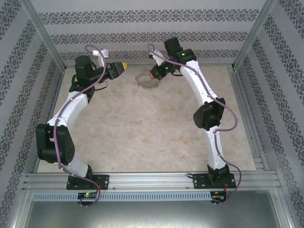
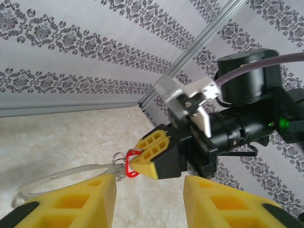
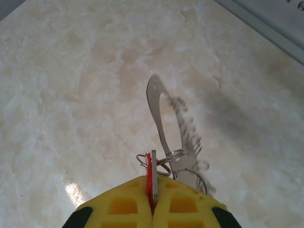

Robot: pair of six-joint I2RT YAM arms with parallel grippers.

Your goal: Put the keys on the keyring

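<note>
I should set the keys on the bare middle of the marbled table (image 1: pixel 131 122) between my arms, right gripper.
My right gripper (image 3: pixel 153 184) is shut on the keys (image 3: pixel 150 167), a thin red piece and a silver one standing upright side by side between the yellow pads. The keyring (image 3: pixel 155 102), a thin silvery loop fringed with small metal pieces, hangs from it by little split rings and reaches away over the table. In the left wrist view the right gripper (image 2: pixel 142 160) pinches the red tag and the key (image 2: pixel 130 169), with the keyring (image 2: pixel 57 179) trailing left. My left gripper (image 2: pixel 148 186) stands open just short of them, nothing between its fingers. From above, the left gripper (image 1: pixel 122 66) faces the right gripper (image 1: pixel 155 76) and the keyring (image 1: pixel 146 82) at the table's far side.
The pale marbled table top (image 1: pixel 152 128) is bounded by patterned walls and aluminium posts. A metal rail (image 1: pixel 248 128) runs along the right edge and another (image 1: pixel 152 180) along the front by the arm bases. The back wall (image 1: pixel 142 28) is close behind both grippers.
</note>
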